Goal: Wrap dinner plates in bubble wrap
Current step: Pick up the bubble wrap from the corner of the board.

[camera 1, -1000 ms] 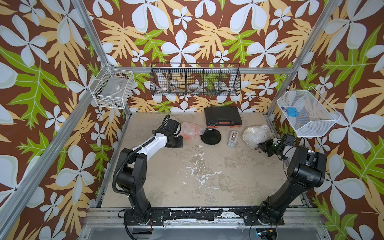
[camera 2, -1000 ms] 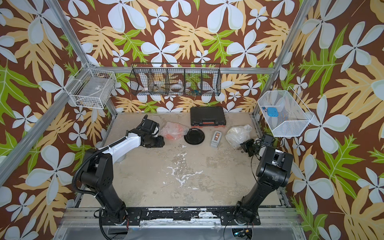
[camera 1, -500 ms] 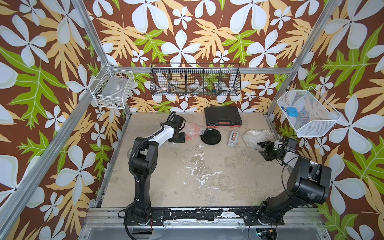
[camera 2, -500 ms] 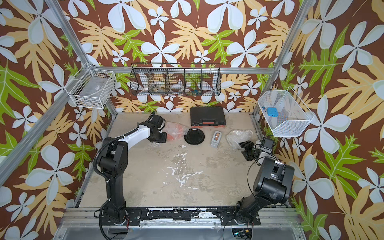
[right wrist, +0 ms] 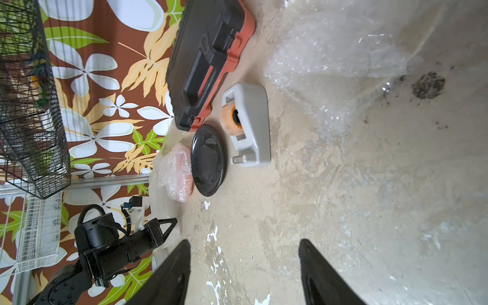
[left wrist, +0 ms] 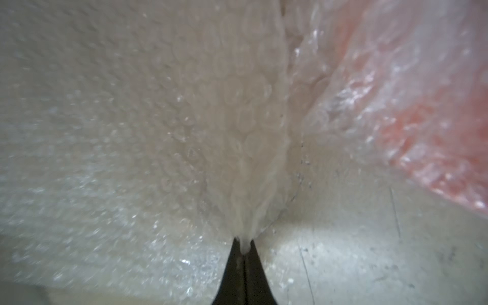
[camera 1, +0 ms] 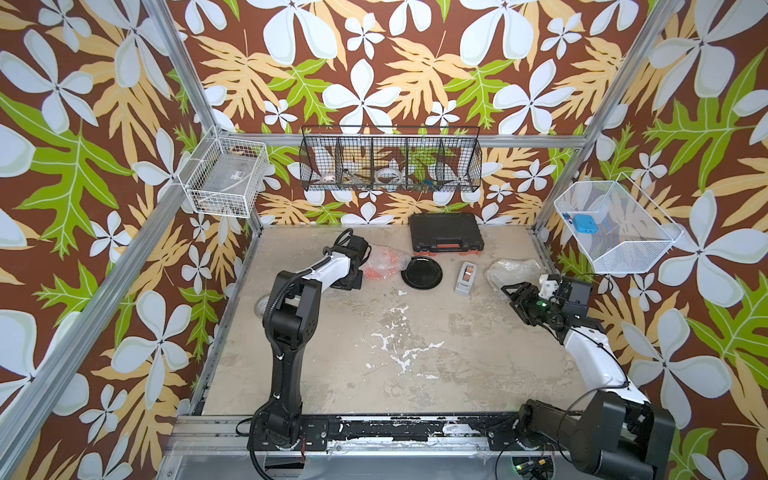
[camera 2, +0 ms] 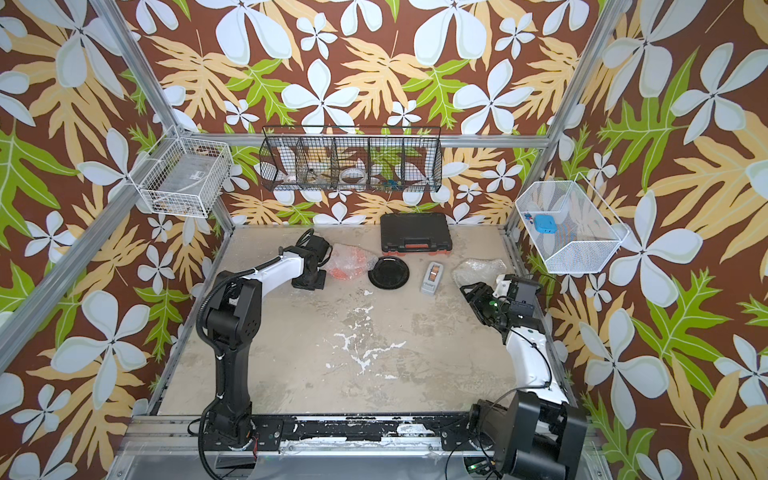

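Observation:
I should let go of the bubble wrap sheet with my left gripper over the white scuffs on the table (camera 1: 416, 353) in front of the black plate.
An orange plate (camera 1: 380, 266) (camera 2: 347, 266) lies at the back left, loosely covered by bubble wrap (left wrist: 237, 118). My left gripper (left wrist: 244, 247) is shut on a bunched edge of a separate clear sheet, beside the plate (left wrist: 435, 132). In both top views it (camera 1: 356, 279) (camera 2: 312, 279) points down just left of the plate's wrap. A bare black plate (camera 1: 422, 272) (camera 2: 388, 272) (right wrist: 208, 159) lies just right of it. A third sheet of bubble wrap (camera 1: 513, 268) (camera 2: 478, 268) (right wrist: 338, 52) lies at the back right. My right gripper (camera 1: 513, 293) (right wrist: 244, 240) hovers open and empty, just in front of it.
A grey tape dispenser (camera 1: 466, 277) (right wrist: 250, 126) stands between the black plate and the right sheet. A black and orange case (camera 1: 445, 232) lies against the back wall. A whitish tape roll (camera 1: 262, 307) lies by the left arm's elbow. Wire baskets (camera 1: 390, 164) hang on the walls.
My left gripper reached in beside the orange plate and shut on a separate sheet of bubble wrap. My right gripper opened, let go of the right sheet, which sank flat, and drew back.

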Robot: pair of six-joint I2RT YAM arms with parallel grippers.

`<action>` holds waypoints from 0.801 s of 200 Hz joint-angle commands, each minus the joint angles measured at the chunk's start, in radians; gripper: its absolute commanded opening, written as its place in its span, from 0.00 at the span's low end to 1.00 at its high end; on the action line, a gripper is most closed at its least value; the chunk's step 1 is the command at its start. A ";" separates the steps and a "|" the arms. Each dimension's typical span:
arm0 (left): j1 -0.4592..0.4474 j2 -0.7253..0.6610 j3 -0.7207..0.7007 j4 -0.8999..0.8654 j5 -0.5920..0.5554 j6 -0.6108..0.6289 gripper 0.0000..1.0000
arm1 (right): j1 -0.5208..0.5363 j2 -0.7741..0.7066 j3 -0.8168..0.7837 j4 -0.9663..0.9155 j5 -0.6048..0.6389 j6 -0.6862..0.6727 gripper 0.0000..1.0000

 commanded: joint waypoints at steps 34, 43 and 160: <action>-0.005 -0.252 0.015 -0.107 0.020 -0.020 0.00 | 0.003 -0.088 0.061 -0.135 -0.019 -0.051 0.64; -0.022 -0.298 0.008 -0.133 0.043 -0.022 0.00 | 0.003 -0.091 0.070 -0.143 -0.024 -0.052 0.64; -0.589 -0.516 -0.493 0.333 0.631 -0.541 0.00 | 0.002 -0.037 0.130 -0.146 -0.050 -0.080 0.64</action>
